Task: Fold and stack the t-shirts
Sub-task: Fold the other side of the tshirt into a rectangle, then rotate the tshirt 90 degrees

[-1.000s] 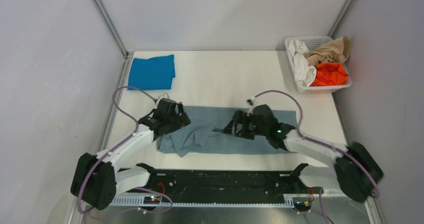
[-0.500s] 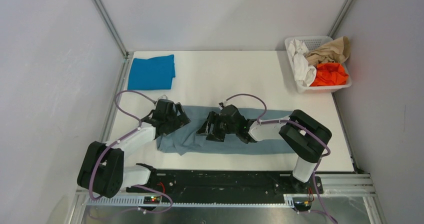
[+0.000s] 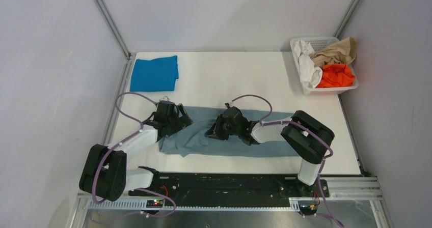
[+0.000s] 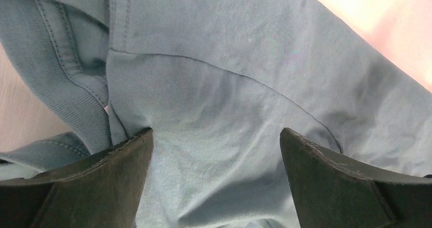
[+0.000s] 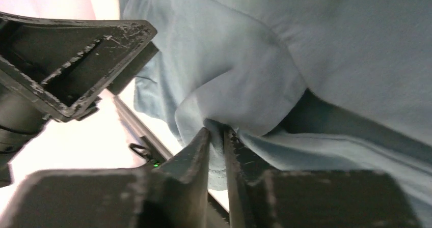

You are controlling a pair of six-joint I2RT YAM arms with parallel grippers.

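The left gripper should grip the near corner of the bottom hem (image 3: 299,154) of the grey-blue t-shirt, opposite its collar.
A large grey-blue t-shirt (image 3: 277,147) lies spread across the near half of the table, rumpled at its left end. My left gripper (image 3: 174,122) hovers over that end, open; in the left wrist view its jaws (image 4: 216,134) stand wide over flat cloth (image 4: 219,65) beside the ribbed collar (image 4: 61,80). My right gripper (image 3: 212,133) sits mid-shirt, shut on a pinched fold of the grey-blue cloth (image 5: 239,101), which bunches up between its jaws (image 5: 216,131). A brighter blue t-shirt (image 3: 154,74) lies folded at the far left corner.
A white basket (image 3: 327,39) at the far right corner holds white, tan and orange cloth. A black finger (image 5: 76,60) of the left gripper is close by on the left of the right wrist view. Frame posts run along the table's left and right edges.
My right arm swung left across the shirt toward the left gripper, and its jaws closed on a fold of cloth. The left gripper stayed open, barely moving.
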